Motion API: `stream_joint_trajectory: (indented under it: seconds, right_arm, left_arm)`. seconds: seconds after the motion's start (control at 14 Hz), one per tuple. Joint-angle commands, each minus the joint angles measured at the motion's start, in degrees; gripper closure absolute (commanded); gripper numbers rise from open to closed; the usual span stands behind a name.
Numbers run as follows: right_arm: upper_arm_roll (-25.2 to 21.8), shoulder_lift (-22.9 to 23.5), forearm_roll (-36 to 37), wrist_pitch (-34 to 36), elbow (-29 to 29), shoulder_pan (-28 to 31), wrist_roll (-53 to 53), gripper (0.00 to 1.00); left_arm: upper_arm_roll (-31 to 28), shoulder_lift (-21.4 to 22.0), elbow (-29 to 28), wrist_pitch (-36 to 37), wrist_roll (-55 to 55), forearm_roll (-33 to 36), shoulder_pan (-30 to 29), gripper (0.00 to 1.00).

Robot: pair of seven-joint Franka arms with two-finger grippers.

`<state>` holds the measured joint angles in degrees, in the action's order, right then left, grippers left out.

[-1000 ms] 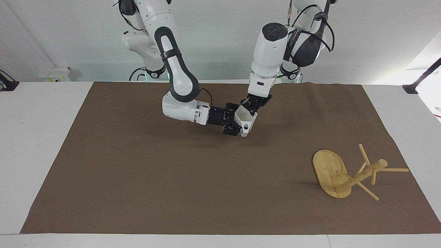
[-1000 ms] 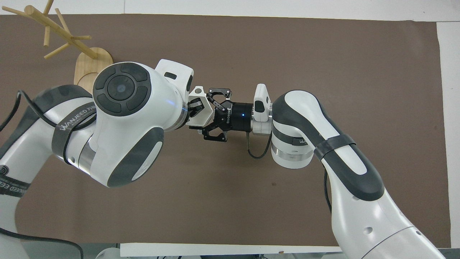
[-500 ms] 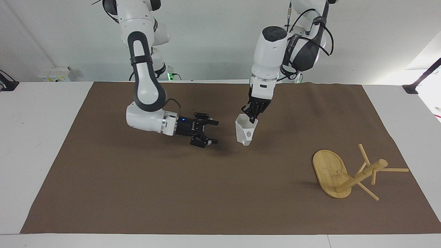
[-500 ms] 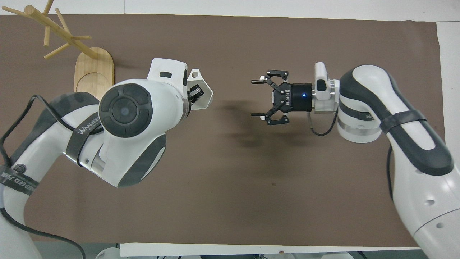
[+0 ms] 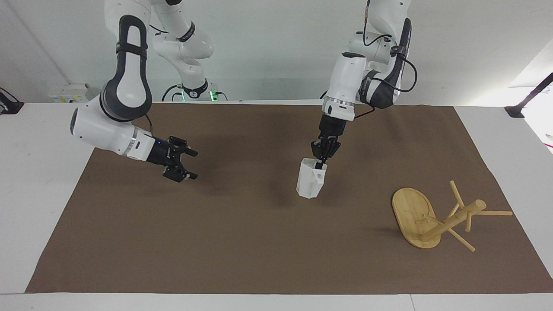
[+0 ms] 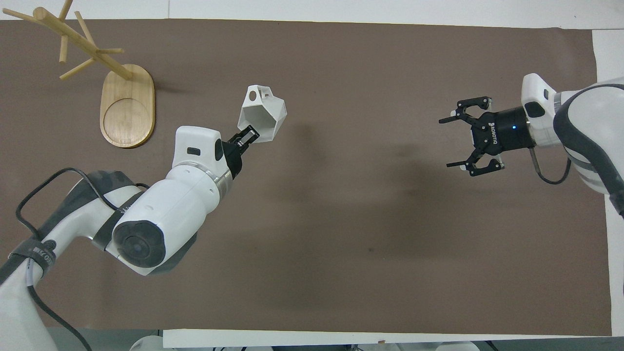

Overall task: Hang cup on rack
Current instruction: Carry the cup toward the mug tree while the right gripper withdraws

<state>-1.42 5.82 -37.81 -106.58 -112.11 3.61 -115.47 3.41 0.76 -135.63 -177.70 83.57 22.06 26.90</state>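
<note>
The robot's left gripper will release the white faceted cup on the bamboo rack's peg point(image 6: 123, 67) closest to the oval base.
The white faceted cup point(image 5: 310, 184) hangs from my left gripper point(image 5: 322, 159), which is shut on its rim and holds it in the air over the middle of the brown mat. In the overhead view the cup point(image 6: 262, 113) shows its open mouth and squared handle, with the left gripper point(image 6: 247, 137) at its rim. The bamboo rack point(image 5: 436, 218) stands on its oval base toward the left arm's end of the table, its post leaning with thin pegs sticking out; it also shows in the overhead view point(image 6: 127, 105). My right gripper point(image 5: 186, 164) is open and empty over the mat's right-arm end, also seen from overhead point(image 6: 454, 141).
The brown mat point(image 5: 242, 242) covers most of the white table. A dark clamp point(image 5: 516, 111) sits at the table's edge toward the left arm's end.
My right gripper let go of the cup and drew back toward its own end of the table. My left gripper carried the cup away from the robots and tilted.
</note>
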Motion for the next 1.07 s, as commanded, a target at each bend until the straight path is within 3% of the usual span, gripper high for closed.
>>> stream_joint_trajectory:
  seconds: [0.0,0.29,0.5,0.71,0.93,1.0]
  right_arm:
    - [0.46,-2.48,7.82,2.68,3.27,0.43,14.86,0.00]
    - [0.81,-3.44,21.52,11.01,11.98,-0.35,40.69,0.00]
    - [1.34,-4.50,26.20,13.33,16.37,-0.53,57.14,0.00]
    - [1.07,-3.89,31.89,23.58,22.79,0.43,80.84,0.00]
    - [-0.76,-5.11,37.95,28.34,23.34,-2.10,94.87,0.00]
    - [-3.38,-6.16,38.16,29.75,23.07,-3.59,99.43,0.00]
  left_arm:
    - [0.19,2.49,-5.26,-9.91,0.63,4.11,-6.48,1.00]
    - [0.19,-0.31,-5.01,-17.41,0.72,9.22,-15.72,1.00]
    - [0.28,-4.44,-2.29,-21.54,0.72,10.72,-19.51,1.00]
    - [0.19,-7.87,1.14,-22.69,0.81,10.81,-21.62,1.00]
    - [0.28,-9.11,2.73,-22.69,0.81,11.68,-23.38,1.00]
    - [0.28,-10.50,3.69,-22.78,0.81,11.69,-24.08,1.00]
